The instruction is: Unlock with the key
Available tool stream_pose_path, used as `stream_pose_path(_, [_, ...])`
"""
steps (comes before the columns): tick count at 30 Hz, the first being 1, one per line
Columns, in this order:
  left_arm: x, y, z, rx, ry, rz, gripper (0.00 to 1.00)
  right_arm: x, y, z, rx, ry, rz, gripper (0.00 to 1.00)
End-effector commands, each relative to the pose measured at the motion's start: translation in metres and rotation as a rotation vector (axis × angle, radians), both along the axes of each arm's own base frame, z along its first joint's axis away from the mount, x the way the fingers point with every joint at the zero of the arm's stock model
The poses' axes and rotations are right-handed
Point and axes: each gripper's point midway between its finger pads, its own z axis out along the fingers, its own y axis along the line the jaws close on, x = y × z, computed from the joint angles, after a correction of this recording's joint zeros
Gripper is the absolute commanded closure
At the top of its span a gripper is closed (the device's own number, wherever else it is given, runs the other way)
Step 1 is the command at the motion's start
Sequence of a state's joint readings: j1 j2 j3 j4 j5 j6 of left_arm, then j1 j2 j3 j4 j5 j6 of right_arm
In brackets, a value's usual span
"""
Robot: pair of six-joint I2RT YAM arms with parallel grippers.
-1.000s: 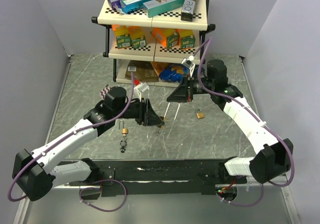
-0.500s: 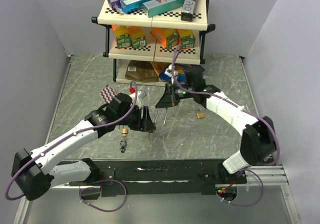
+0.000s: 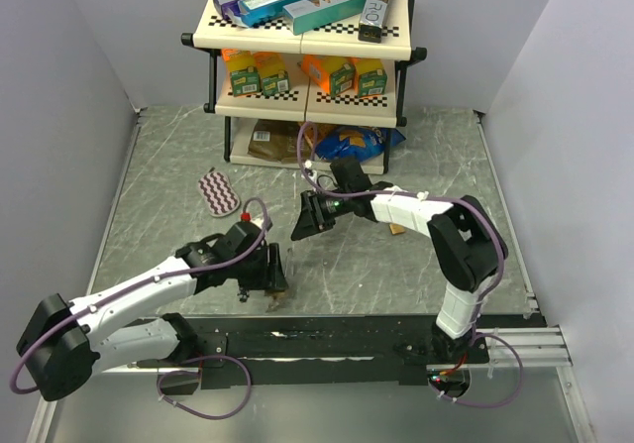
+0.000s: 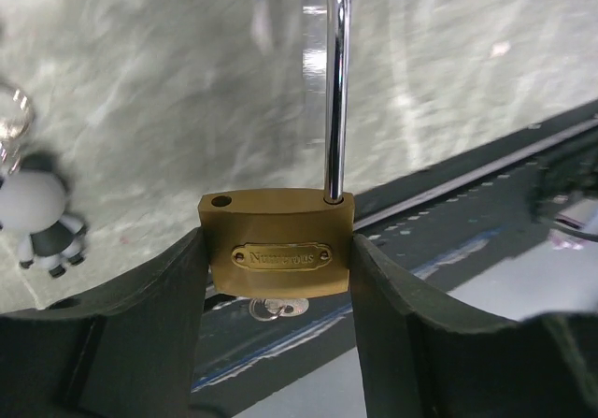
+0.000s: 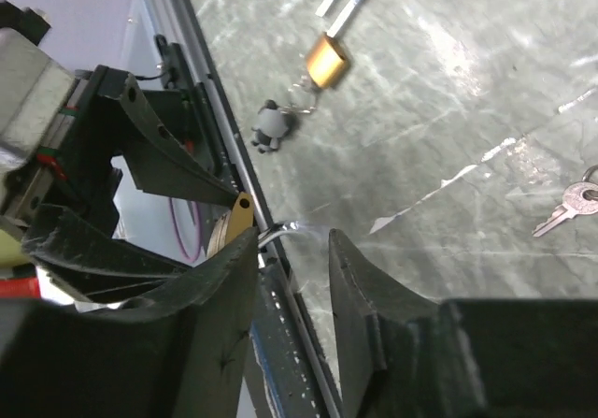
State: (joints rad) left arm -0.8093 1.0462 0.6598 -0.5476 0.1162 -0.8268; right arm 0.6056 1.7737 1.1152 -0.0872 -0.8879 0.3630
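Next, I release the brass padlock with my left gripper on the table (image 3: 274, 256) beside the panda figure, slightly nearer the shelf.
My left gripper (image 4: 278, 254) is shut on the body of a brass padlock (image 4: 278, 250). Its long steel shackle (image 4: 334, 81) points away from the wrist, and one shackle hole in the body shows empty. A key with a ring (image 4: 277, 308) sits in the underside of the lock. In the top view the left gripper (image 3: 272, 276) is low near the front rail. My right gripper (image 3: 300, 227) is open and empty, a little beyond the held lock, whose brass edge shows in the right wrist view (image 5: 237, 220) by the right fingers (image 5: 224, 278).
A second brass padlock (image 5: 327, 58) with a small panda figure (image 5: 271, 126) lies on the table. A loose key (image 5: 568, 203) lies to the right. A third padlock (image 3: 397, 228) lies by the right forearm. A patterned pouch (image 3: 220, 193) and the stocked shelf (image 3: 307, 37) stand behind.
My left gripper has drawn back toward the front rail with the padlock. My right arm has swung left and down, and its gripper now sits apart from the lock.
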Motion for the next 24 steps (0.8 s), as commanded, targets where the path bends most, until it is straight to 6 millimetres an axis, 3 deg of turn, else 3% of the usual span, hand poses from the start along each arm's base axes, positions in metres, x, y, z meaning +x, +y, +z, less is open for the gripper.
stream_pose_path(1, [0.002, -0.009, 0.0, -0.079, -0.003, 0.04, 0.99, 0.002, 0.011, -0.003, 0.032, -0.022, 0.023, 0.53])
stream_pose_path(10, [0.003, -0.012, -0.024, -0.07, 0.018, 0.04, 0.99, 0.001, 0.002, -0.004, -0.003, -0.055, 0.01, 0.47])
stream_pose_path(17, [0.002, 0.01, -0.051, 0.002, 0.054, 0.125, 0.99, -0.002, -0.002, 0.006, -0.002, -0.084, 0.003, 0.46])
stream_pose_path(24, [0.014, 0.02, -0.059, 0.117, 0.04, 0.147, 0.99, 0.001, -0.011, 0.027, -0.026, -0.158, -0.043, 0.44])
